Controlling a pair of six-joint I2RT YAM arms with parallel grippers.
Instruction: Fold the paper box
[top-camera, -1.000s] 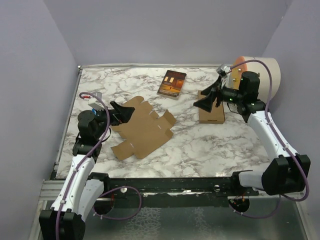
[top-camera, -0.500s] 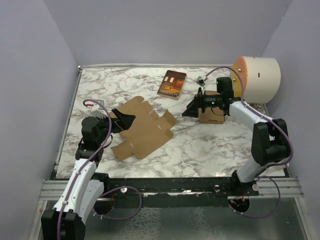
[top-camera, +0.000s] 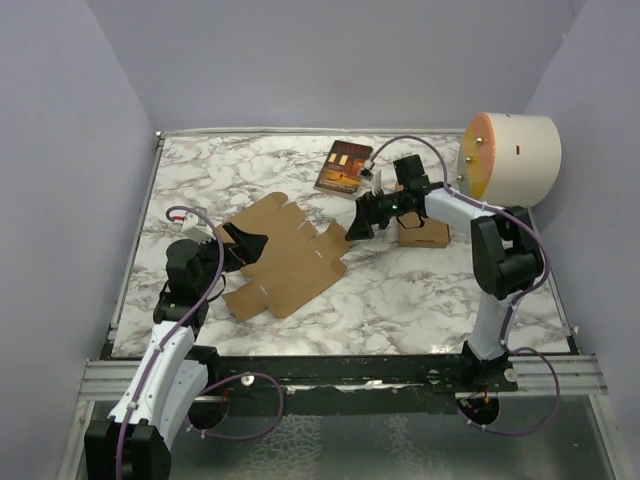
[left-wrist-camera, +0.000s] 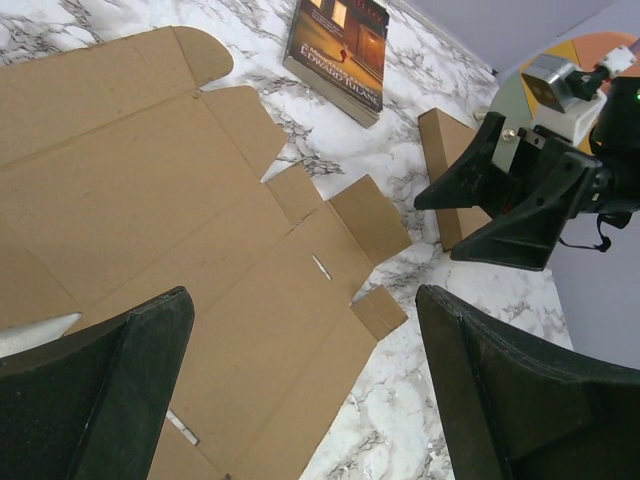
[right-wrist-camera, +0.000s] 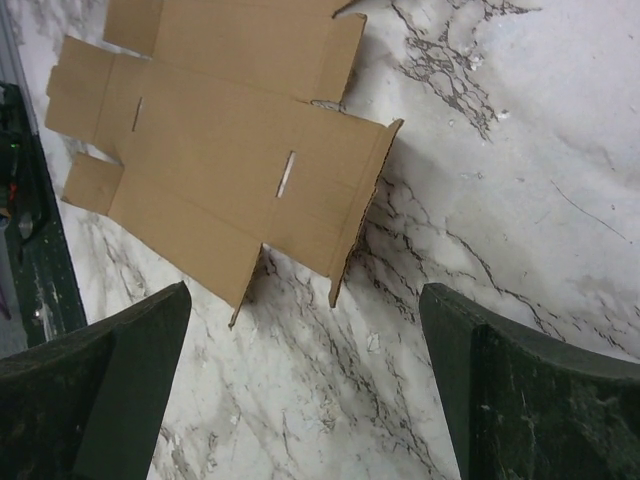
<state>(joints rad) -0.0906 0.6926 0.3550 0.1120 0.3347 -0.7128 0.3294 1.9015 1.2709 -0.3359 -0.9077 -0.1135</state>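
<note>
Next, my left gripper closes on the long back flap (top-camera: 232, 217) of the paper box, close to the end of the flap that is farthest from the book.
The paper box (top-camera: 290, 258) is a flat brown die-cut sheet with flaps and slits, lying on the marble table left of centre. It also shows in the left wrist view (left-wrist-camera: 180, 210) and the right wrist view (right-wrist-camera: 230, 150). My left gripper (top-camera: 249, 243) is open and empty over the sheet's left part; its jaws stand wide apart above the cardboard (left-wrist-camera: 305, 300). My right gripper (top-camera: 357, 226) is open and empty, just right of the sheet's right flaps, over bare marble (right-wrist-camera: 305, 295).
A dark red-brown book (top-camera: 345, 168) lies at the back centre, also in the left wrist view (left-wrist-camera: 340, 45). A slim brown carton (top-camera: 427, 232) lies right of my right gripper. A cream cylinder with an orange face (top-camera: 512, 155) stands at the back right.
My right arm has swung left, from beside the brown carton to the sheet's right edge. My left gripper has shifted slightly toward the near side over the sheet. The sheet has not moved.
</note>
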